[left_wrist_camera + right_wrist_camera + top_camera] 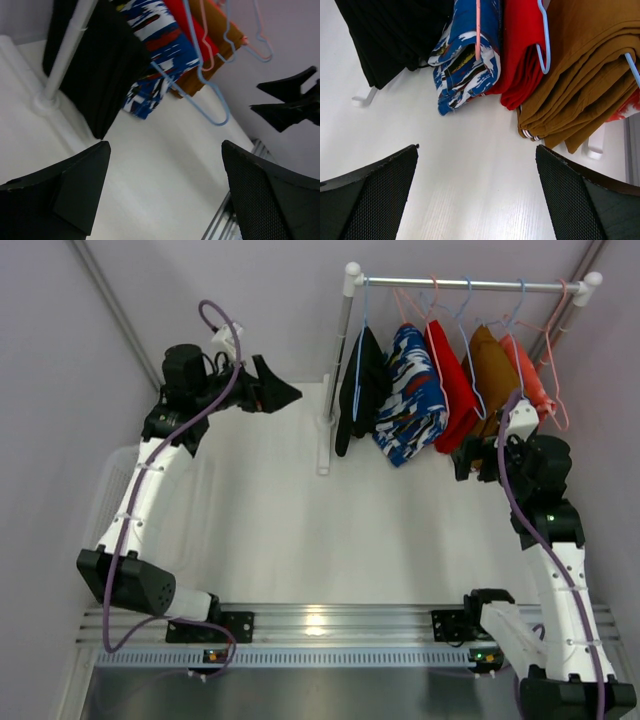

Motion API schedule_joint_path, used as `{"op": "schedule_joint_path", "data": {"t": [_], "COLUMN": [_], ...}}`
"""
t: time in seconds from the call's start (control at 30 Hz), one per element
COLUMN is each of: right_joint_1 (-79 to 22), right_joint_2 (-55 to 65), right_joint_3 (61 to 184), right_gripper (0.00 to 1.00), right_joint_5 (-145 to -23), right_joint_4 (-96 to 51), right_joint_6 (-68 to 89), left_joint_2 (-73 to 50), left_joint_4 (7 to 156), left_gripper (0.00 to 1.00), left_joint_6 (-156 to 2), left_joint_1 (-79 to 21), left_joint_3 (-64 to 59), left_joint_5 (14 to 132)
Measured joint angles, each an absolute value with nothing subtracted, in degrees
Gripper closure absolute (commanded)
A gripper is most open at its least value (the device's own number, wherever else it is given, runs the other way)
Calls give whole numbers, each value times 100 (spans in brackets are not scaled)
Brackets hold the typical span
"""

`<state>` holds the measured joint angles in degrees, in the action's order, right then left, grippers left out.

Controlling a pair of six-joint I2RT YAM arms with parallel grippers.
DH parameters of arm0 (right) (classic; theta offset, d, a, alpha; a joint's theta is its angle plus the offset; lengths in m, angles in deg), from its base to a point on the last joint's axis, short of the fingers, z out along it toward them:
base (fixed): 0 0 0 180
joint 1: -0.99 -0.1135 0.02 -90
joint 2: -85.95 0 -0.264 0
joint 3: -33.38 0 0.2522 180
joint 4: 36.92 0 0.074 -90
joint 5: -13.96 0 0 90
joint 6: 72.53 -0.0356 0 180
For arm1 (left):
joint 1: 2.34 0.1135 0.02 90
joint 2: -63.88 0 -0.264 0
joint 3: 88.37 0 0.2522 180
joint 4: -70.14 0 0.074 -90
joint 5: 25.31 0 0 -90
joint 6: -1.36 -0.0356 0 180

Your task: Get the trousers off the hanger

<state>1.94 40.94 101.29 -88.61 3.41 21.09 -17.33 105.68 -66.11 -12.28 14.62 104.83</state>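
Note:
I should close my left gripper on the middle of the sloping side (pixel 359 365) (pixel 192 35) of the blue hanger next to the black trousers.
Several folded trousers hang on wire hangers from a white rail (pixel 470 283): black (pixel 358 390), blue patterned (pixel 412 400), red (pixel 452 385), brown (pixel 493 375) and orange-red (pixel 528 375). They also show in the right wrist view, black (pixel 390 35), blue patterned (pixel 465 55), red (pixel 522 50), brown (pixel 580 85). My left gripper (pixel 280 392) is open and empty, left of the black pair. My right gripper (pixel 470 462) is open and empty, just below the brown pair. A blue hanger (pixel 210 95) holding the black trousers dangles in the left wrist view.
The rack's white upright post (pixel 340 370) and foot (pixel 324 455) stand left of the black trousers. A white mesh basket (pixel 105 490) sits at the table's left edge. An aluminium rail (pixel 320 625) runs along the near edge.

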Motion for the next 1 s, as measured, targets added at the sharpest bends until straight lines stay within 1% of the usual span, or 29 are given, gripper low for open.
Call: {"op": "schedule_joint_path", "data": {"t": [0.2, 0.33, 0.43, 0.5, 0.73, 0.77, 0.93, 0.97, 1.0], "right_joint_1": [194, 194, 194, 194, 194, 194, 194, 194, 194], "right_joint_2": [3661, 3469, 3373, 3318, 3224, 3224, 3226, 3228, 3231], "right_joint_3": [10476, 10636, 10704, 10730, 10732, 10732, 10758, 10763, 10765], "right_gripper": [0, 1, 0, 1, 1, 1, 1, 1, 0], "right_joint_5": [-8761, -8700, -8658, -8656, -8645, -8643, -8628, -8617, -8615], "right_joint_4": [350, 350, 343, 339, 350, 348, 350, 346, 348], "right_joint_6": [2190, 2282, 2310, 2321, 2347, 2347, 2349, 2349, 2349], "left_joint_2": [-2752, -3569, -4004, -4231, -4909, -4992, -5265, -5294, -5324], "left_joint_4": [9397, 8793, 8472, 8328, 8017, 7978, 7814, 7797, 7786], "left_gripper": [8, 10, 12, 13, 21, 23, 28, 29, 34], "left_joint_6": [-5379, -4566, -4080, -3820, -3189, -3110, -2743, -2697, -2647], "left_joint_1": [-1995, -2152, -2238, -2310, -2533, -2550, -2609, -2620, -2638], "left_joint_3": [2246, 2887, 3138, 3243, 3859, 3934, 4043, 4043, 4043], "left_joint_5": [10894, 10988, 10924, 10845, 10563, 10546, 10511, 10509, 10511]}}
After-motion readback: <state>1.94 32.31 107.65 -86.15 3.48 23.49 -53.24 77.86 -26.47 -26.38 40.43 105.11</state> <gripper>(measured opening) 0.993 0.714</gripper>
